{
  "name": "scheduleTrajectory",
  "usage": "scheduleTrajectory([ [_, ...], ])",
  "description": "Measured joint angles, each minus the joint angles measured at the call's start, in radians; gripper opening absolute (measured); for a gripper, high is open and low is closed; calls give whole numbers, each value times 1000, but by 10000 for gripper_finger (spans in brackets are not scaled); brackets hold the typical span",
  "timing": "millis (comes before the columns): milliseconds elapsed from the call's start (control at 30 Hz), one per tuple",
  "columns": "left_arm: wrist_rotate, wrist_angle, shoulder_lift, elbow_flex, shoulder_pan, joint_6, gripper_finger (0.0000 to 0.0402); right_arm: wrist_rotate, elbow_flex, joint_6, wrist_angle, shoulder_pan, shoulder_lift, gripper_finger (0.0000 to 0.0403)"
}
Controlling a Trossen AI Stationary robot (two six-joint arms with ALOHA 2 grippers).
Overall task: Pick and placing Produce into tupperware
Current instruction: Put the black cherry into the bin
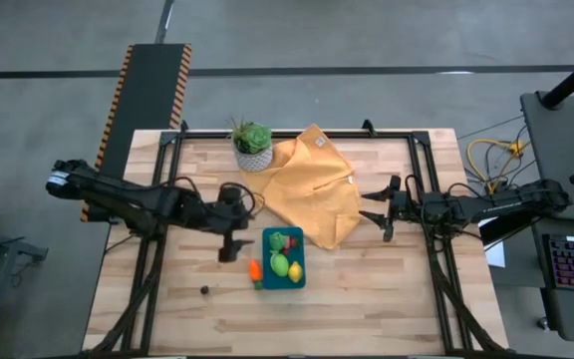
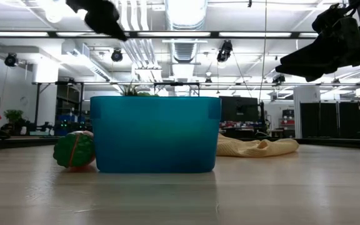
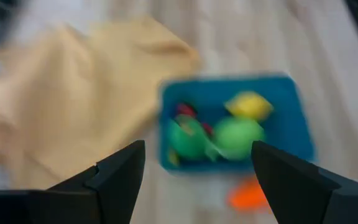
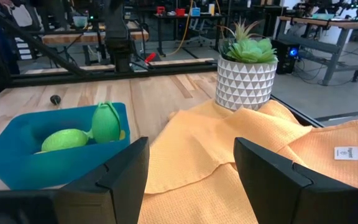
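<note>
Next, I should move my left gripper to the small dark piece lying alone nearer the table's near edge and close around its round body (image 1: 204,290).
The teal tupperware (image 1: 284,257) stands on the wooden table and holds lime-green, yellow and red produce (image 1: 281,261). In the right wrist view the tupperware (image 4: 23,155) shows two green pieces (image 4: 106,121). An orange and green piece (image 1: 255,269) lies on the table against the tupperware's left wall, also seen in the low view (image 2: 74,150). A small dark piece (image 1: 205,290) lies alone nearer the near edge. My left gripper (image 1: 233,247) hovers open just left of the tupperware; its wrist view (image 3: 197,149) is blurred. My right gripper (image 1: 370,207) hangs open over the cloth's right edge.
A mustard-yellow cloth (image 1: 315,187) lies crumpled behind and right of the tupperware. A leafy plant in a white pot (image 1: 253,146) stands by the far edge. Bare wood lies along the near edge and near-right corner (image 1: 387,299).
</note>
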Motion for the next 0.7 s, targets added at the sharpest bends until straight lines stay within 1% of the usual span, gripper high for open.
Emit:
scheduleTrajectory([
  [33, 42, -27, 2, 0, -6, -10, 279, 0, 0, 0, 0, 0, 0, 228],
  [133, 116, -97, 26, 0, -29, -81, 279, 0, 0, 0, 0, 0, 0, 228],
  [233, 156, -203, 50, -1, -41, -194, 279, 0, 0, 7, 0, 0, 0, 228],
  [367, 207, -396, 81, -7, -41, -316, 279, 0, 0, 19, 0, 0, 0, 228],
  [433, 254, -464, 100, -21, -42, -366, 279, 0, 0, 19, 0, 0, 0, 228],
  [533, 340, -460, 132, -38, -65, -476, 279, 0, 0, 19, 0, 0, 0, 228],
  [633, 351, -412, 159, -38, -132, -578, 279, 0, 0, 19, 0, 0, 0, 228],
  [700, 337, -398, 170, -35, -187, -638, 279, 0, 0, 19, 0, 0, 0, 228],
])
